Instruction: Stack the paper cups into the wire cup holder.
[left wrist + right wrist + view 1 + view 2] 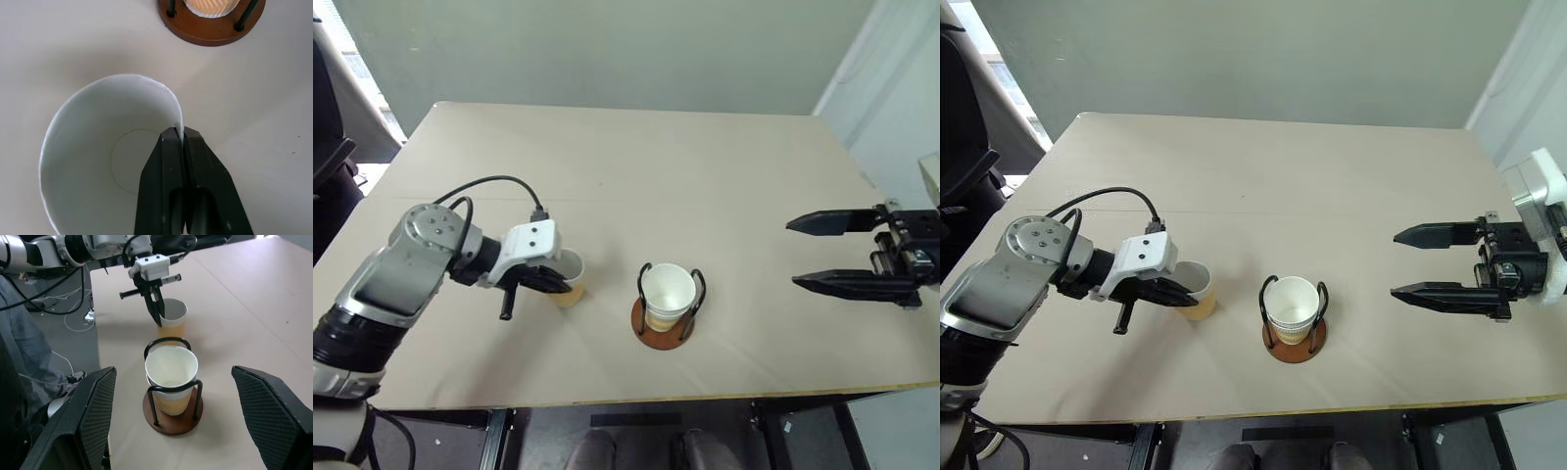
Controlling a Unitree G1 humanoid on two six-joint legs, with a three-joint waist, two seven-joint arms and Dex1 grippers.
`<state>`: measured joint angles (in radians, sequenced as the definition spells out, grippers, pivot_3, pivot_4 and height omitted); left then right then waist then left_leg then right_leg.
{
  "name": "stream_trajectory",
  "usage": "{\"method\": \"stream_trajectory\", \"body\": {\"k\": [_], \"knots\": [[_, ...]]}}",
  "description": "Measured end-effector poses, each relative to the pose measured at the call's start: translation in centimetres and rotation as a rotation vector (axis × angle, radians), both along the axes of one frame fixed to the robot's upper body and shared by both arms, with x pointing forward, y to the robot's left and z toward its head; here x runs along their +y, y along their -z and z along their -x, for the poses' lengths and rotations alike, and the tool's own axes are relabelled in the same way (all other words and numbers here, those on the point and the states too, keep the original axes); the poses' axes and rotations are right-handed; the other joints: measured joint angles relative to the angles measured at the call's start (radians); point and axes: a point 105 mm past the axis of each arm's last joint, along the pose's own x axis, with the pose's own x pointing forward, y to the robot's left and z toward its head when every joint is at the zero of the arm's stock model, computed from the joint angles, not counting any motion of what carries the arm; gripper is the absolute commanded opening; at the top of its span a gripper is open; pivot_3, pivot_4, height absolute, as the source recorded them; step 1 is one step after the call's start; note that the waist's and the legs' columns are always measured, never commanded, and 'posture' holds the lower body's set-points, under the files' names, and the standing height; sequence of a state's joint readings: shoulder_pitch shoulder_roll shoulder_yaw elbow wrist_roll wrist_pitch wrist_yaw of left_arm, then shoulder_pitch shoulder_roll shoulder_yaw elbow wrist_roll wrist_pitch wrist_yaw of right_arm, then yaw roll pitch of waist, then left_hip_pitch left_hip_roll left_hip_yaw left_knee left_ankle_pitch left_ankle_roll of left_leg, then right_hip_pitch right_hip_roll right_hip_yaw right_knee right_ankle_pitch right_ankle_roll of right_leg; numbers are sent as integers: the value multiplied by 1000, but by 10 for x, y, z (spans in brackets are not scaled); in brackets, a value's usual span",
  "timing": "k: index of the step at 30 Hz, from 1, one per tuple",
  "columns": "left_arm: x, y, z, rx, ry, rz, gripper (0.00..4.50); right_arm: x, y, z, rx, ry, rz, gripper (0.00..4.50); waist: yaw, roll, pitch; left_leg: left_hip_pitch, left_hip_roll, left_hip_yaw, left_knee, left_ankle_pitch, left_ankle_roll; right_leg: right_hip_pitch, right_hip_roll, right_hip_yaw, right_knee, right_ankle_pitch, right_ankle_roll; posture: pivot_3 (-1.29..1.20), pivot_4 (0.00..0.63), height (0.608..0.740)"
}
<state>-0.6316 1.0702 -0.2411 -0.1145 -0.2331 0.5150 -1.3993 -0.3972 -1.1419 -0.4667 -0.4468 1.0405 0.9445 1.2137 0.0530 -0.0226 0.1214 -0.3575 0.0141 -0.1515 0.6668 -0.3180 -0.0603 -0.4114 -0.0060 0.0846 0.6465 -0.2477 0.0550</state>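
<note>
My left gripper is going to release its paper cup, now upright on the table beside the holder, inside the upper white cup (670, 291) that stands between the black wire loops of the holder.
One paper cup (571, 294) stands upright on the table, just left of the wire cup holder (663, 339). My left gripper (182, 133) is shut on this cup's rim, one finger inside the wall and one outside. The holder's brown disc (171, 425) and black wire loops carry another paper cup (171, 367), and a second rim shows just beneath its own. My right gripper (790, 253) hovers open and empty above the table, well to the right of the holder, its fingers (88, 421) pointing toward it.
The beige table (636, 166) stretches bare behind the cups to a plain wall. Its front edge (705, 397) runs close below the holder. Cables and a dark chair (328, 166) lie off the table's left side.
</note>
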Motion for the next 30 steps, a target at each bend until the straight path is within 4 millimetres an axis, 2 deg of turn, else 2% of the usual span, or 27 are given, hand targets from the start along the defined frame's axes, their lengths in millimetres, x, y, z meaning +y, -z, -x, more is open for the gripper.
{"method": "stream_trajectory", "body": {"k": [3,6,8,10,13,15,18,24,30], "knots": [[-6,-5,1,11,31,35,33,2,-4,2,-7,-11,-23,3814,0,0,0,0,0,0,0,0,0,0,0,0,0,0,0,0,150,740],[-16,-19,1,8,78,106,33,6,-18,4,-48,-33,-83,3814,0,0,0,0,0,1,1,0,0,0,0,0,0,0,0,0,150,740],[-31,-47,-2,-37,134,192,33,12,-33,10,-94,-70,-132,3814,3,0,0,-2,0,2,2,0,0,0,1,-1,0,0,1,0,150,740],[-49,-88,-4,-116,216,292,33,15,-43,15,-117,-93,-161,3814,8,-1,0,-4,-1,1,5,0,0,0,1,-2,-1,1,1,0,150,740],[-74,-143,3,-223,367,422,33,18,-46,16,-118,-98,-175,3814,8,0,0,-6,-1,0,7,-2,3,0,-1,-1,-2,1,2,0,150,740],[-88,-161,10,-229,466,493,33,18,-46,16,-115,-89,-176,3814,8,0,-1,-7,-1,0,9,-2,4,0,-2,0,-1,3,5,0,150,740],[-101,-157,10,-181,542,523,33,17,-42,14,-100,-70,-176,3814,8,1,-1,-8,-1,0,11,-3,5,0,-2,0,-2,4,8,0,150,740],[-128,-122,15,-91,671,409,33,19,-36,14,-85,-40,-148,3814,8,1,-1,-9,-1,-1,15,-3,6,0,-2,1,-4,5,10,0,150,740],[-133,-105,22,-62,742,335,33,17,-34,16,-92,-4,-142,3814,8,1,-1,-9,-2,0,16,-3,6,0,-1,2,-4,5,10,0,150,740]]}}
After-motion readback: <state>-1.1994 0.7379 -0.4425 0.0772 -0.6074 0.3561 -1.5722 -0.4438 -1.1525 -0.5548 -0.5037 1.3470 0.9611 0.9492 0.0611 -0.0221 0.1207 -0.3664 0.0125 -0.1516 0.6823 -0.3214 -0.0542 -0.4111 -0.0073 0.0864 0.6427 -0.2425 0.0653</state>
